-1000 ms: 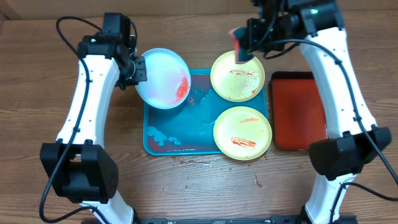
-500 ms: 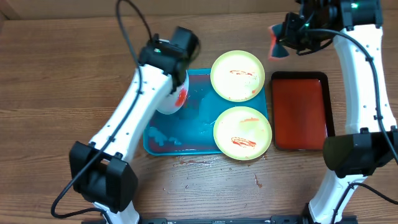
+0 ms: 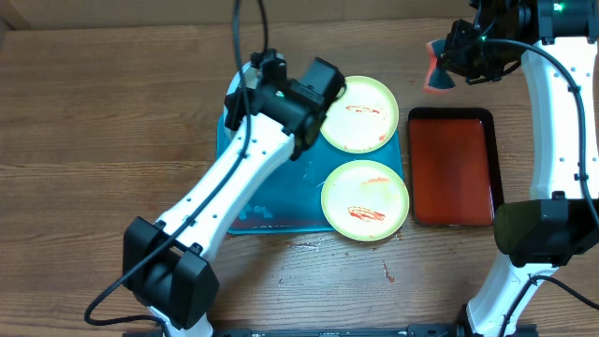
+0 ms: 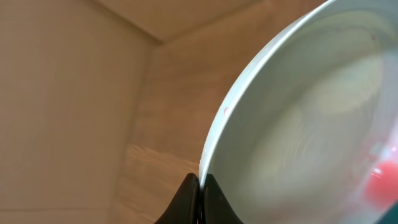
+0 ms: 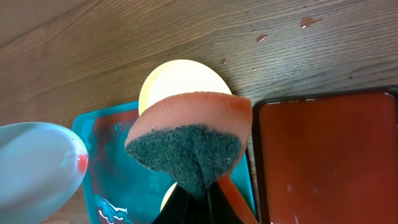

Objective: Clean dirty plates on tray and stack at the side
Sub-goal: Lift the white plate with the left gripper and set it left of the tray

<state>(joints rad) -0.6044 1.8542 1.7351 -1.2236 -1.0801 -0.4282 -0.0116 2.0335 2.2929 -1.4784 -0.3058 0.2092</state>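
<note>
The robot's left gripper will release the pale blue-white plate on the bare wood (image 3: 154,166) next to the turquoise tray, across from the red tray. The plate is now held lifted and tilted.
My left gripper (image 4: 200,180) is shut on the rim of the pale blue-white plate (image 4: 311,118), which it holds lifted and tilted. A red smear shows on this plate in the right wrist view (image 5: 37,168). In the overhead view my left arm lies across the turquoise tray (image 3: 281,192) and hides that plate, with the left gripper (image 3: 314,89) beside the far plate. Two yellow-green plates with red sauce lie on the tray's right side, one far (image 3: 357,114) and one near (image 3: 365,199). My right gripper (image 5: 199,193) is shut on an orange sponge (image 5: 193,130) with a dark green scouring face, held high behind the red tray (image 3: 438,73).
A red, black-rimmed tray (image 3: 451,168) lies right of the turquoise tray. Red drips mark the wooden table (image 3: 94,140) in front of the tray. Water and red stains cover the turquoise tray's left half.
My left arm has swung right over the turquoise tray, carrying the blue-white plate. My right gripper has moved right with the sponge, off the far yellow-green plate.
</note>
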